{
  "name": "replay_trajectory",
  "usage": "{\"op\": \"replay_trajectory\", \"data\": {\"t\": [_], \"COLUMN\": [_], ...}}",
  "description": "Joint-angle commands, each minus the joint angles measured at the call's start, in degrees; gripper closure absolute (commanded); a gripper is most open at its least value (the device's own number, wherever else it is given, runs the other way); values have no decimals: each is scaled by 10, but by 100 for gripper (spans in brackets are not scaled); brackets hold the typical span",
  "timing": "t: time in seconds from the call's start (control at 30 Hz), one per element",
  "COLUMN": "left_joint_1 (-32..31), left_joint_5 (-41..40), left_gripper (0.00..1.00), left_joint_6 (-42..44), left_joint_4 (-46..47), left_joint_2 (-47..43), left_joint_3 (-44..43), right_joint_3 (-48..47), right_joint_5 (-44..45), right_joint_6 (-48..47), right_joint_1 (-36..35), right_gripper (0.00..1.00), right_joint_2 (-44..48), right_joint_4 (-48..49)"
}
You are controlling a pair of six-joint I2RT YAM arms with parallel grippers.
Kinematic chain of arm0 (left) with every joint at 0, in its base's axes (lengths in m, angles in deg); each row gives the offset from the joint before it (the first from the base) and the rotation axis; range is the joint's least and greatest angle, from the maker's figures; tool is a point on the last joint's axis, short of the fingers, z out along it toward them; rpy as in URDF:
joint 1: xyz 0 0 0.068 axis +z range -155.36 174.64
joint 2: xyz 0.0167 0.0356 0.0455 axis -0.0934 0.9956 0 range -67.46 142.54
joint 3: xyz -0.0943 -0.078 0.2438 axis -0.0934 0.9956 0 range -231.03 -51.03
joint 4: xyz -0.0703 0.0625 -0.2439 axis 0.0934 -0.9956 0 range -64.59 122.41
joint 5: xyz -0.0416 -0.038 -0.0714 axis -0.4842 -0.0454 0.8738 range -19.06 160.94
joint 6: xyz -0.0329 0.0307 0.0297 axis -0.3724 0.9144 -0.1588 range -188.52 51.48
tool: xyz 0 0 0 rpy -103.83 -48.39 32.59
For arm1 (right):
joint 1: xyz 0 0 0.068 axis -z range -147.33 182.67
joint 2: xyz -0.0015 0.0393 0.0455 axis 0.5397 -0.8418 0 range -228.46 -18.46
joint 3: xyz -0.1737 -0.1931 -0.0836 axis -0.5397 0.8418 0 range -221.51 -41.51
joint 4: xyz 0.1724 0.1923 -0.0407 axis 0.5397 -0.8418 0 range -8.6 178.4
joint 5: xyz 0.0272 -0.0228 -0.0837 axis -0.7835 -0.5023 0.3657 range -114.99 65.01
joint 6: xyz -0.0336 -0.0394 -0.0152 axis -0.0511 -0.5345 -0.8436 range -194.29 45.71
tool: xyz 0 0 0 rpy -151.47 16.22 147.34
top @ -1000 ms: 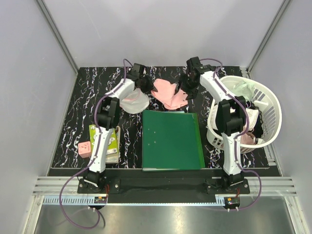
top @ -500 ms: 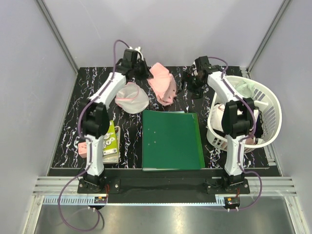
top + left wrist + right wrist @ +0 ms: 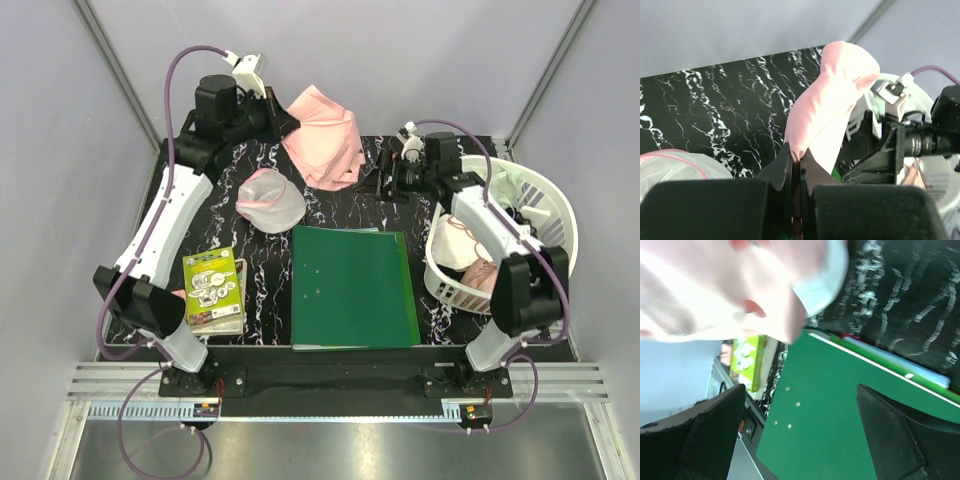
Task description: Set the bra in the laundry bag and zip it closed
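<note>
The robot's left gripper should set the pink bra down on the black marble [image 3: 363, 196] [image 3: 780, 150] just behind the green folder. The bra now hangs over the table's back.
The pink cloth [image 3: 322, 135] hangs in the air over the table's back, pinched at one edge by my left gripper [image 3: 283, 118], which is shut on it and raised high. In the left wrist view the cloth [image 3: 832, 95] rises from the closed jaws of the left gripper [image 3: 799, 152]. The laundry bag [image 3: 270, 199], a white mesh dome with a pink rim, lies on the table below and left of the cloth; its edge shows in the left wrist view [image 3: 670, 162]. My right gripper [image 3: 383, 180] is open and empty, right of the cloth, above the green folder [image 3: 840, 430]. The cloth [image 3: 715, 285] is blurred in the right wrist view.
A green folder [image 3: 352, 285] lies mid-table in front of the bag. A white slatted basket [image 3: 545, 215] with clothes stands at the right. A green book [image 3: 212, 290] and a pink box lie at the front left. Grey walls enclose the black marble table [image 3: 200, 200].
My left arm has lifted the cloth up and back, off the table. My right gripper has opened fully and risen.
</note>
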Motion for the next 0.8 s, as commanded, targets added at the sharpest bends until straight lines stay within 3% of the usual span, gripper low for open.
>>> {"op": "replay_trajectory", "data": {"t": [0.0, 0.13, 0.37, 0.5, 0.77], "left_joint_1": [-1, -1, -3, -8, -32], "left_joint_5": [112, 188, 316, 349, 382], "left_gripper": [100, 100, 100, 100, 100], "left_joint_6": [47, 86, 65, 30, -16], "left_joint_4": [11, 11, 22, 47, 75], "left_joint_2": [-71, -121, -186, -229, -265], "left_joint_3": [16, 41, 55, 75, 90], "right_joint_3": [61, 121, 207, 252, 273], "right_joint_5": [-75, -106, -151, -165, -199], "right_joint_6": [-8, -17, 22, 68, 128], "right_joint_1": [2, 2, 1, 0, -47], "right_gripper": [0, 0, 0, 0, 0], "right_joint_2": [118, 202, 313, 379, 427], "right_joint_4": [127, 156, 229, 281, 314]}}
